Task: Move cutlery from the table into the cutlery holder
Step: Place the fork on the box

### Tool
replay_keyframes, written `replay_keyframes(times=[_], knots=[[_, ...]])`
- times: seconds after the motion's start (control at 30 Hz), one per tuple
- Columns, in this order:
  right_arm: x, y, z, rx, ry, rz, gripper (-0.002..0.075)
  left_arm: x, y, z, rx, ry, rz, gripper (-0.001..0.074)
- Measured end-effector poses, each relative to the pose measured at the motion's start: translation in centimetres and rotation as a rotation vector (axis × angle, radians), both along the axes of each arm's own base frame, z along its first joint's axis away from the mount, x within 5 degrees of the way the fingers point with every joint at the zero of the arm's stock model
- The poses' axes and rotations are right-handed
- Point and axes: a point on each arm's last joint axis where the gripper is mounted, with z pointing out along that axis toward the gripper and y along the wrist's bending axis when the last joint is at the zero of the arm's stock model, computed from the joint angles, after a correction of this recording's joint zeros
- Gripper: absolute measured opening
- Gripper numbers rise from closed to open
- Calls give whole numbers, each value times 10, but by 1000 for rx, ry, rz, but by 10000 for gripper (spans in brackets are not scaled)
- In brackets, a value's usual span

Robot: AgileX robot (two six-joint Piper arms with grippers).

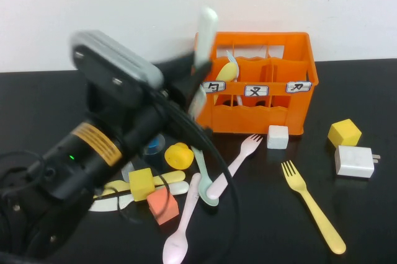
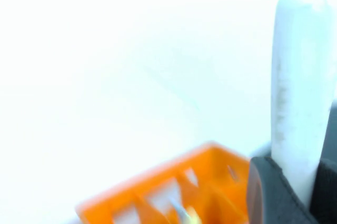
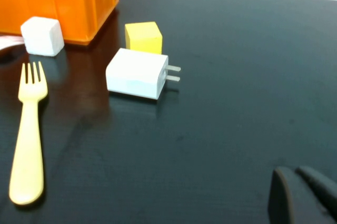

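Next, I release the upright white cutlery piece from my left gripper in the orange cutlery holder's middle compartment (image 1: 243, 98).
The orange cutlery holder (image 1: 260, 90) stands at the back of the black table, with a yellow spoon (image 1: 226, 73) in its left compartment. My left gripper (image 1: 195, 84) hovers at the holder's left end, shut on a white piece of cutlery (image 1: 206, 25) that stands upright, rounded handle up. In the left wrist view that piece (image 2: 300, 87) rises from between the dark fingers (image 2: 268, 192), above the holder (image 2: 174, 187). On the table lie a yellow fork (image 1: 313, 205), a pink fork (image 1: 234, 165), a pink spoon (image 1: 181, 230) and a mint green spoon (image 1: 205, 177). My right gripper (image 3: 303, 192) is shut, low over bare table.
A white cube (image 1: 277, 136) sits in front of the holder's right end, and a yellow cube (image 1: 344, 132) and a white plug adapter (image 1: 355, 161) sit to the right of the holder. A yellow cube (image 1: 141, 183), an orange cube (image 1: 164, 205) and a partly hidden blue cup (image 1: 153, 146) lie by my left arm.
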Motion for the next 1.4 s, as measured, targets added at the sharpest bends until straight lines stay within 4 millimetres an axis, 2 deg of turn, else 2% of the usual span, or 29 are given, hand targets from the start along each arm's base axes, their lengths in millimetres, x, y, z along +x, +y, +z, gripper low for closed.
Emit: replay_keyframes(times=[0.17,0.3,0.47,0.63,0.87,1.07,1.4], knots=[[0,0,0,0,2,0,-3,11,14,5,-73,-79,48,124],[0,0,0,0,2,0,-3,26,25,2,-135,-61,88,124],[0,0,0,0,2,0,-3,47,26,2,-203,-57,87,124],[0,0,0,0,2,0,-3,71,8,3,-203,-60,11,124],[0,0,0,0,2,0,-3,106,-33,1,-219,-49,-132,124],[0,0,0,0,2,0,-3,124,-67,-17,-204,-31,-206,124],[0,0,0,0,2,0,-3,139,-75,-56,-182,46,-180,124]])
